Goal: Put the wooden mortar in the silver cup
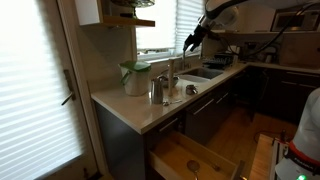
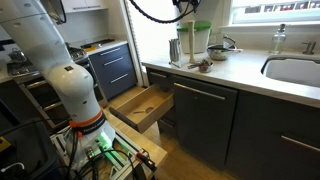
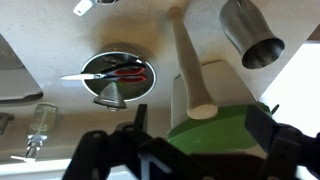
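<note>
The wooden pestle stands upright beside the silver cup, and my gripper needs to close on the top end (image 1: 171, 63) (image 3: 202, 106) of the pestle.
The wooden pestle (image 3: 189, 62), a pale tan stick, stands upright on the counter between the silver cup (image 3: 250, 33) and a low round bowl (image 3: 120, 78). Its top end is just beyond the green lid of the white-and-green container (image 3: 225, 135). My gripper (image 3: 200, 128) is open and empty, high above the container and the stick, touching neither. In both exterior views the gripper (image 1: 190, 42) (image 2: 185, 8) hangs above the counter group. There the silver cup (image 1: 157, 90) (image 2: 175, 50) stands beside the stick (image 1: 168, 82) (image 2: 186, 45).
The bowl holds red-handled scissors (image 3: 115, 72). A clear bottle (image 3: 38, 125) stands near the sink (image 1: 203, 72). A curved tap (image 1: 181, 62) is behind the counter group. A drawer (image 1: 190, 155) (image 2: 140, 105) stands open below the counter. A window is behind the counter.
</note>
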`<action>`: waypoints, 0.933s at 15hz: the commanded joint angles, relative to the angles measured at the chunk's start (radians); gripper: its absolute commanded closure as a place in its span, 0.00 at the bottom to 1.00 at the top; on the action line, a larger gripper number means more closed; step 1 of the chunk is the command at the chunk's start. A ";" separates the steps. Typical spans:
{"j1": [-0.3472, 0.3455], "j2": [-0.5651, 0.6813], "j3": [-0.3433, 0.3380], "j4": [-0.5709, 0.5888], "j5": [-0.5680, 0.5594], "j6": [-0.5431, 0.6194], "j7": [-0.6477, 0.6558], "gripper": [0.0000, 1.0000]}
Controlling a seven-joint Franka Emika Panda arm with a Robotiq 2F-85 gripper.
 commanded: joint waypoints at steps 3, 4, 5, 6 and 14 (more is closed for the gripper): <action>-0.052 0.098 0.038 0.111 0.075 -0.083 -0.013 0.00; -0.055 0.115 0.041 0.127 0.079 -0.087 -0.012 0.00; -0.056 0.124 0.042 0.135 0.080 -0.088 -0.012 0.00; -0.057 0.136 0.042 0.136 0.131 -0.088 -0.018 0.00; -0.095 0.242 0.097 0.207 0.216 0.001 0.042 0.00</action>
